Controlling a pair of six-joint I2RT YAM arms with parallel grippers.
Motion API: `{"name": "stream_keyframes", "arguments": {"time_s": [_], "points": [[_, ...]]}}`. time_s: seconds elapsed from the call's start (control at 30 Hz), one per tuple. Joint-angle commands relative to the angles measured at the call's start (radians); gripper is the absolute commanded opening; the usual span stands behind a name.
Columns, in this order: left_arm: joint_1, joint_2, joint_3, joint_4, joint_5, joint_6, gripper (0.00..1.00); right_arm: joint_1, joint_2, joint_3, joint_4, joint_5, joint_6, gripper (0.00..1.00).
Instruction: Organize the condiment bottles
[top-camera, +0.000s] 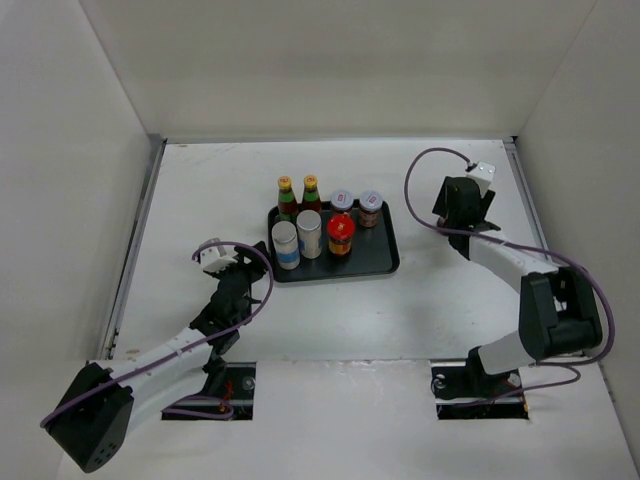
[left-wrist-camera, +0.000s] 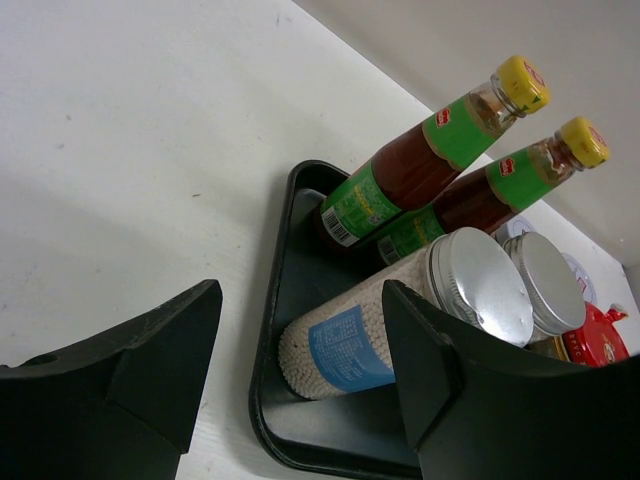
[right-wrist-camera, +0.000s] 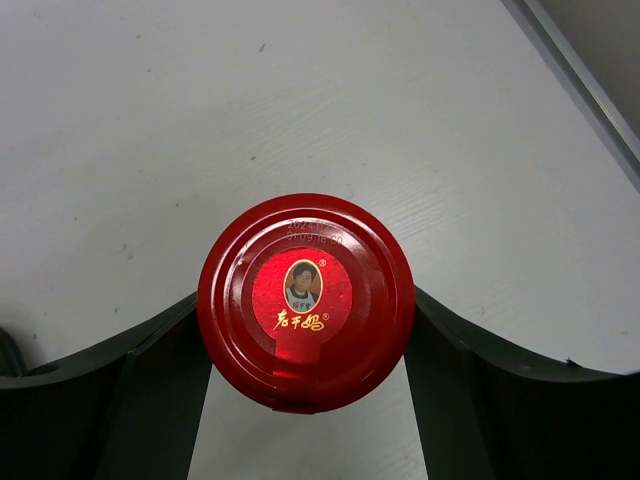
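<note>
Next, I set the second red-lidded jar in the black tray (top-camera: 373, 243) beside the other red-lidded jar with my right gripper.
Seven condiment bottles stand in the black tray (top-camera: 385, 262): two yellow-capped green-labelled bottles (top-camera: 285, 197) (top-camera: 311, 195), two pale-lidded dark jars (top-camera: 341, 203) (top-camera: 370, 208), two grey-topped white cylinders (top-camera: 286, 245) (top-camera: 309, 233) and a red-lidded jar (top-camera: 341, 234). My right gripper (top-camera: 462, 208) (right-wrist-camera: 305, 310) is right of the tray, shut on the second red-lidded jar (right-wrist-camera: 305, 290), which the top view hides. My left gripper (top-camera: 238, 272) (left-wrist-camera: 300, 315) is open and empty just off the tray's near left corner (left-wrist-camera: 275, 300), facing a white cylinder (left-wrist-camera: 370, 325) and the bottles (left-wrist-camera: 440, 150).
White walls close in the table on three sides, with a metal strip (top-camera: 135, 250) along the left edge. Two cut-outs (top-camera: 228, 390) (top-camera: 480, 392) hold the arm bases at the near edge. Purple cables (top-camera: 430, 165) loop off both arms.
</note>
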Motion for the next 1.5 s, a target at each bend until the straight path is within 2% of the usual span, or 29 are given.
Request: {"name": "stream_keyframes", "arguments": {"time_s": [0.0, 0.17, 0.33, 0.57, 0.63, 0.73, 0.87, 0.93, 1.03, 1.07, 1.3, 1.47], "points": [[0.000, -0.006, 0.001, 0.045, 0.004, 0.001, 0.64, 0.050, -0.171, 0.015, 0.108, 0.000, 0.002, 0.55], [0.003, -0.007, 0.002, 0.042, 0.007, -0.001, 0.65, 0.200, -0.289, 0.022, 0.042, -0.038, -0.003, 0.56], [0.004, -0.003, 0.002, 0.045, 0.013, -0.007, 0.68, 0.346, -0.294, 0.006, 0.051, -0.053, 0.030, 0.57], [0.026, -0.027, 0.004, 0.036, -0.001, -0.012, 0.88, 0.480, -0.156, 0.020, 0.127, -0.090, 0.042, 0.58], [0.047, -0.059, -0.004, 0.022, -0.007, -0.015, 0.99, 0.492, -0.109, 0.031, 0.150, -0.089, 0.031, 0.58], [0.072, -0.096, -0.011, -0.005, -0.008, -0.028, 1.00, 0.501, -0.070, 0.038, 0.160, -0.078, 0.022, 0.59], [0.101, -0.067, -0.010, -0.022, -0.001, -0.039, 1.00, 0.501, -0.033, 0.037, 0.165, -0.072, 0.022, 0.62], [0.113, -0.035, 0.001, -0.032, 0.004, -0.054, 1.00, 0.512, -0.023, 0.032, 0.165, -0.070, 0.027, 0.70], [0.120, -0.007, 0.016, -0.055, 0.019, -0.074, 1.00, 0.520, -0.026, 0.023, 0.176, -0.061, 0.025, 0.90], [0.123, 0.000, 0.022, -0.059, 0.018, -0.079, 1.00, 0.526, -0.041, 0.014, 0.182, -0.055, 0.021, 1.00], [0.141, 0.026, 0.110, -0.235, -0.016, -0.102, 1.00, 0.521, -0.242, -0.095, 0.243, -0.024, 0.034, 1.00], [0.164, 0.078, 0.162, -0.360, -0.021, -0.169, 1.00, 0.446, -0.337, -0.234, 0.327, 0.070, 0.097, 1.00]]}}
